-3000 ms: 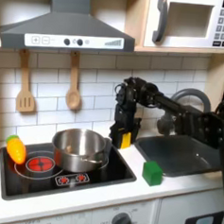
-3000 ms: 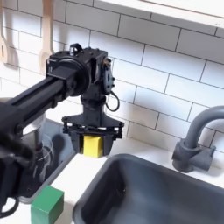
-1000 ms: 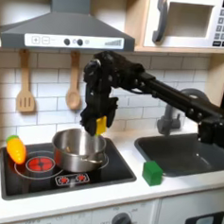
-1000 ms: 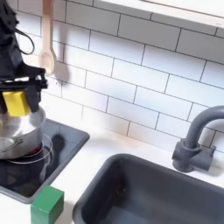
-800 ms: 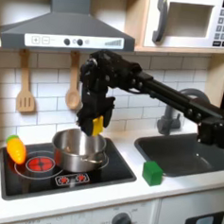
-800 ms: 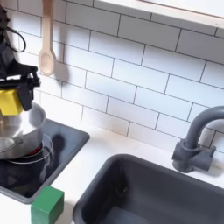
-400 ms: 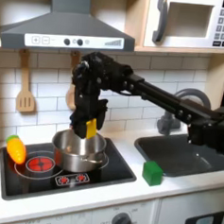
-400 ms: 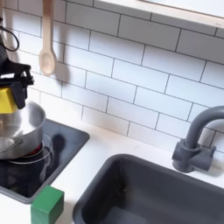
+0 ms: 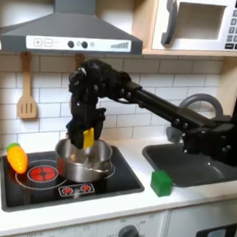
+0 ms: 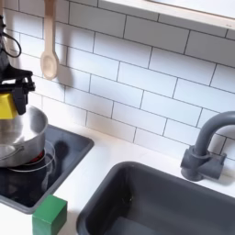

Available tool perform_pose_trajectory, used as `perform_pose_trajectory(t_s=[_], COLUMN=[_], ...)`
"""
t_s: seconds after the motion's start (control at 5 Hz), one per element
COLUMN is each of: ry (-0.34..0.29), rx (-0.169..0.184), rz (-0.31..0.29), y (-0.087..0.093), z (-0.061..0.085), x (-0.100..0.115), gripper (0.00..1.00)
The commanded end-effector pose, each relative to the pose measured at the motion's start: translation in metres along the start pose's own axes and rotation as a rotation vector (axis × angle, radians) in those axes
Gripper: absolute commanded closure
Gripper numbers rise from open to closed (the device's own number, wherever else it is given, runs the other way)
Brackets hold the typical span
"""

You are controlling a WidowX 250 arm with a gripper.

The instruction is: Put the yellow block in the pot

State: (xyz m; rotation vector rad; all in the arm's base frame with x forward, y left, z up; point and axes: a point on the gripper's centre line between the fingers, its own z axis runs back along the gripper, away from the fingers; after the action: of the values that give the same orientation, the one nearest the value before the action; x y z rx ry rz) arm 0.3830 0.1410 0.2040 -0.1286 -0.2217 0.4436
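The gripper will release the yellow block, which hangs just above the pot now, in the middle of the shiny steel pot (image 9: 86, 155) on the stove.
The yellow block (image 9: 88, 136) hangs just above the shiny steel pot (image 9: 75, 164) on the stove, with my gripper (image 9: 87, 132) shut on it. In the second exterior view the yellow block (image 10: 7, 104) shows at the left edge between black fingers (image 10: 18, 89), over the pot (image 10: 24, 139). The block sits above the pot's middle, a little over its rim.
A green cube (image 9: 162, 182) rests on the counter by the sink (image 9: 193, 162) and appears again as the green cube (image 10: 50, 215). An orange-yellow toy vegetable (image 9: 17, 158) lies beside the left burner, at the stove's left edge. Wooden utensils (image 9: 78, 99) hang on the tiled wall. A grey faucet (image 10: 204, 150) stands right.
My gripper carried the yellow block from beside the sink leftward to over the pot, and it is now higher than it was there.
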Motion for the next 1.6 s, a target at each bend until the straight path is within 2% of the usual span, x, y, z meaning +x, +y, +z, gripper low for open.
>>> perform_pose_trajectory(t_s=[0.0, 0.2, 0.4, 0.8, 1.4], ry=[0.030, 0.049, 0.039, 0.057, 0.097], rx=[0.016, 0.034, 0.046, 0.072, 0.089], rz=[-0.029, -0.038, -0.041, -0.037, -0.052], y=[-0.011, -0.011, -0.010, -0.001, 0.000], z=[-0.021, -0.031, -0.033, -0.043, -0.060], x=[0.009, 0.006, 0.008, 0.003, 0.000], gripper=[1.00, 1.00, 1.00, 1.00, 1.00])
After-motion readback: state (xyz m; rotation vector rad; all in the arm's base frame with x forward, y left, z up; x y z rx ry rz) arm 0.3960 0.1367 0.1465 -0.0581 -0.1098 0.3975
